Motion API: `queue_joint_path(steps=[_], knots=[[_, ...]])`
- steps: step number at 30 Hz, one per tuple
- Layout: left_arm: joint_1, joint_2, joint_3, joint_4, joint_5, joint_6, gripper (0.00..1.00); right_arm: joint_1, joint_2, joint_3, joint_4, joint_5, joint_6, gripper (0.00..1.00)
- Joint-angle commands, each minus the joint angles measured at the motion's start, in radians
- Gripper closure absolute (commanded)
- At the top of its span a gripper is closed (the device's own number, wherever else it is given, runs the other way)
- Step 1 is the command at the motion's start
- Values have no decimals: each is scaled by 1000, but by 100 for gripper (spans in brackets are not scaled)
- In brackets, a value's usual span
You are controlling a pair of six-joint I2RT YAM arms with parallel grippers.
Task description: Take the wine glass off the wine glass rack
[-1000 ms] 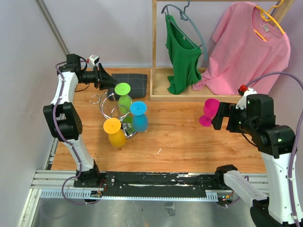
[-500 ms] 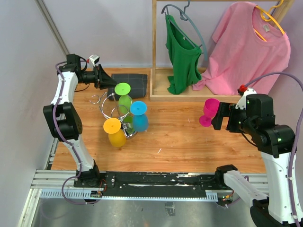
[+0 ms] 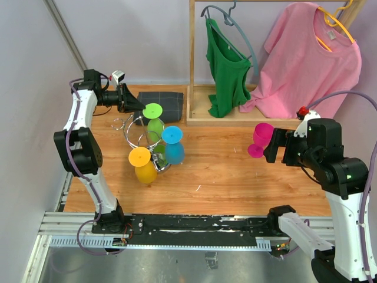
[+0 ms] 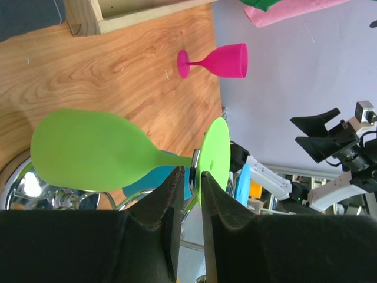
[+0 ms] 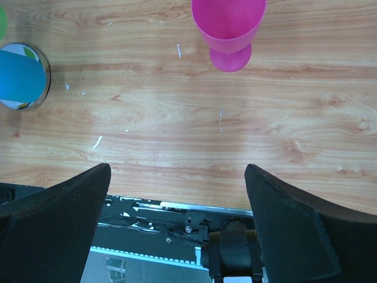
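Observation:
My left gripper has the rack's wire within its fingers beside the green glass's foot, so I should open, back away and pinch the foot's near edge [image 4: 202, 187].
The silver wire wine glass rack [image 3: 126, 126] stands at the left of the table with a green wine glass [image 3: 155, 127], a blue one [image 3: 174, 151] and a yellow one [image 3: 145, 173] hanging upside down on it. My left gripper [image 3: 138, 106] reaches in from the back left. In the left wrist view its fingers [image 4: 189, 174] are closed to a narrow gap around the edge of the green glass's [image 4: 88, 150] foot. A pink wine glass [image 3: 259, 140] stands upright on the table, also in the right wrist view [image 5: 228, 29]. My right gripper [image 3: 275, 145] is open and empty [image 5: 179, 194] beside it.
A wooden clothes rack base [image 3: 200, 112] with a green shirt [image 3: 227, 71] and a pink shirt [image 3: 309, 59] stands at the back. A dark folded cloth [image 3: 168, 101] lies behind the wine glass rack. The table's near edge and rail [image 5: 177, 209] are below my right gripper.
My left gripper has moved slightly right toward the green glass's foot and its fingers have closed in on the foot's edge. The right arm and pink glass have not moved.

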Motion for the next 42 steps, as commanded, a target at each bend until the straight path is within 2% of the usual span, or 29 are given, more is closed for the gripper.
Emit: queue_joint_path(steps=[1, 3, 8, 11, 26, 33, 39, 42], knots=[[-4, -33, -4, -32, 30, 32, 79, -11, -7, -9, 5, -7, -10, 1], [-5, -33, -5, -34, 33, 34, 82, -12, -9, -10, 7, -8, -10, 1], [-5, -36, -7, -41, 51, 37, 99, -12, -18, -23, 10, -8, -10, 1], [-6, -39, -7, -47, 56, 37, 100, -11, -22, -31, 11, -11, -10, 1], [2, -38, 58, -50, 110, -27, 100, -12, -23, -32, 15, -12, -21, 1], [6, -37, 28, -51, 109, -19, 99, -12, -23, -39, 19, -15, -20, 1], [6, -39, -10, -49, 109, -8, 85, -12, -19, -38, 20, -16, -21, 1], [6, -38, -5, -50, 112, -8, 82, -12, -17, -36, 21, -17, -21, 1]])
